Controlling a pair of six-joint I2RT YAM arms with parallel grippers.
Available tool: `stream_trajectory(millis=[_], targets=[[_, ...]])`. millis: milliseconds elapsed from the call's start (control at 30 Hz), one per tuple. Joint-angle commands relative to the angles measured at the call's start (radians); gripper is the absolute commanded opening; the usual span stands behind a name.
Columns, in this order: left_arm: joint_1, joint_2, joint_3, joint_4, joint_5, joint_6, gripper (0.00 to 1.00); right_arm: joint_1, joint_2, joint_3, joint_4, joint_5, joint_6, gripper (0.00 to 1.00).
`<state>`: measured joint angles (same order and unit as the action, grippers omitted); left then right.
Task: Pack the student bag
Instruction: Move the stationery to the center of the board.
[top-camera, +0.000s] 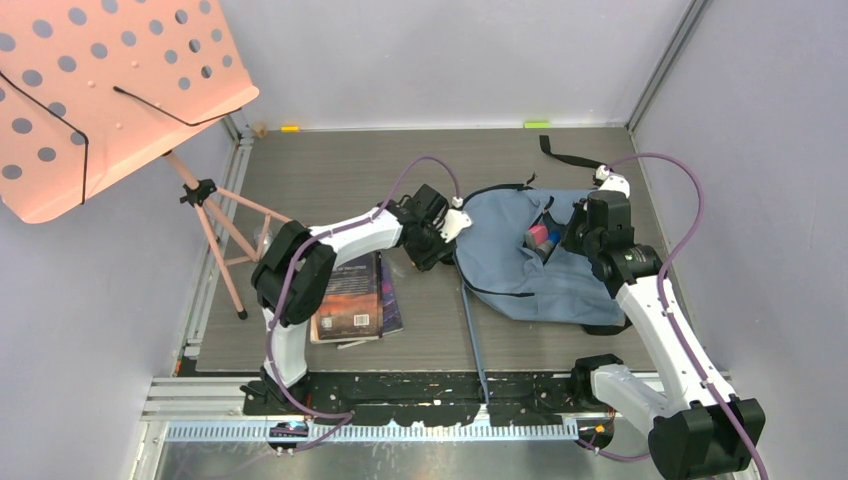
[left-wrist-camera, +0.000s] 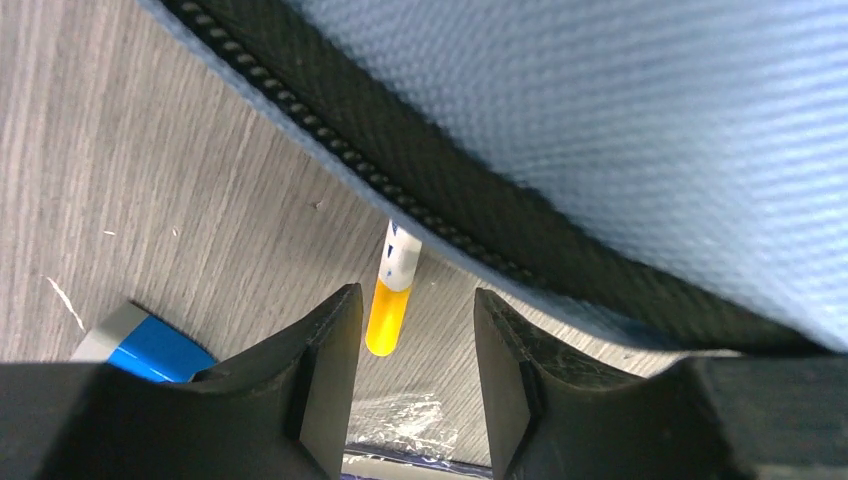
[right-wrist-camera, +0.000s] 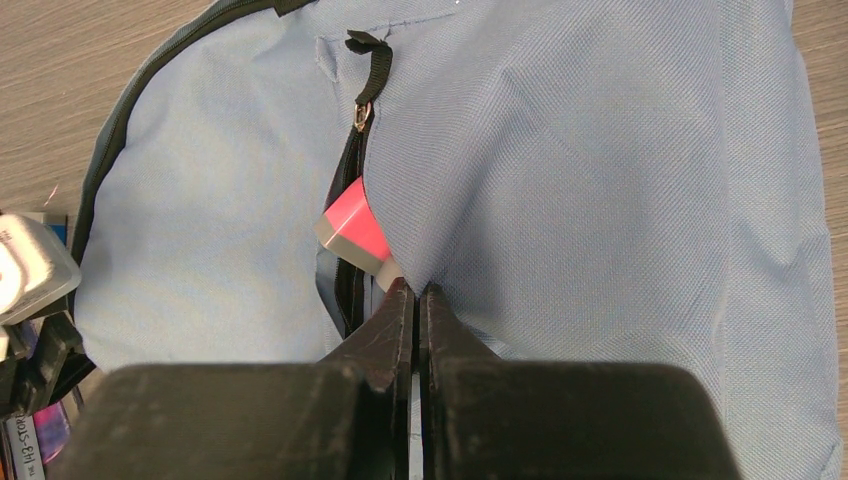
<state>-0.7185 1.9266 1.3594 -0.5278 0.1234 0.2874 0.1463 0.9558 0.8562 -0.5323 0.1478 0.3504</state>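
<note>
I will use my left gripper to pull the pen clear by its yellow end (left-wrist-camera: 387, 320) before packing it, because the pen's far end runs under the edge of the bag.
The student bag (top-camera: 510, 260) lies flat, grey-blue, right of the table's middle. Its zip opening shows a pink-and-grey block (top-camera: 538, 237), also in the right wrist view (right-wrist-camera: 352, 225). My right gripper (right-wrist-camera: 418, 290) is shut on a pinch of bag fabric (right-wrist-camera: 600, 180) at the edge of that opening. My left gripper (left-wrist-camera: 415, 300) is open at the bag's left edge (left-wrist-camera: 420, 190), low over the table. A yellow-and-white pen (left-wrist-camera: 390, 300) lies between its fingers, its far end under the black zipper rim. In the top view the left gripper (top-camera: 440, 235) touches the bag's left side.
A stack of books (top-camera: 355, 295) lies left of the bag beside the left arm. A blue-and-grey block (left-wrist-camera: 145, 345) and crinkled clear plastic (left-wrist-camera: 400, 420) lie by the left fingers. A pink music stand (top-camera: 110, 90) on a tripod stands far left. A blue strap (top-camera: 472, 330) runs towards the near edge.
</note>
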Motion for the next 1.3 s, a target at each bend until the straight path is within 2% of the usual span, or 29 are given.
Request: stream_trajectory(millis=[0, 200, 367, 600, 700, 867, 1000, 1100, 1267], targets=[[0.009, 0.031, 0.036, -0.004, -0.007, -0.007, 0.47, -0.001, -0.009, 0.020, 0.069, -0.003, 0.007, 0.01], [0.017, 0.053, 0.046, -0.014, -0.032, -0.027, 0.43, -0.001, -0.011, 0.019, 0.070, -0.004, 0.007, 0.00], [0.016, 0.054, 0.039, -0.058, -0.013, -0.084, 0.29, -0.001, -0.014, 0.018, 0.068, 0.000, 0.006, 0.00], [0.005, -0.021, -0.080, -0.091, -0.038, -0.266, 0.19, -0.001, -0.018, 0.019, 0.065, 0.007, 0.004, 0.00], [-0.002, -0.089, -0.151, -0.093, -0.060, -0.393, 0.17, -0.001, -0.016, 0.020, 0.065, 0.002, 0.004, 0.01], [-0.024, -0.227, -0.325, -0.046, -0.043, -0.580, 0.18, -0.001, -0.016, 0.020, 0.066, -0.001, 0.005, 0.01], [-0.057, -0.308, -0.398, -0.040, -0.046, -0.682, 0.22, -0.001, -0.012, 0.021, 0.065, -0.002, 0.005, 0.01], [-0.058, -0.331, -0.403, -0.044, -0.045, -0.716, 0.28, -0.001, -0.012, 0.020, 0.065, -0.001, 0.006, 0.01], [-0.058, -0.309, -0.351, -0.049, -0.078, -0.689, 0.41, -0.001, -0.015, 0.020, 0.066, -0.002, 0.006, 0.01]])
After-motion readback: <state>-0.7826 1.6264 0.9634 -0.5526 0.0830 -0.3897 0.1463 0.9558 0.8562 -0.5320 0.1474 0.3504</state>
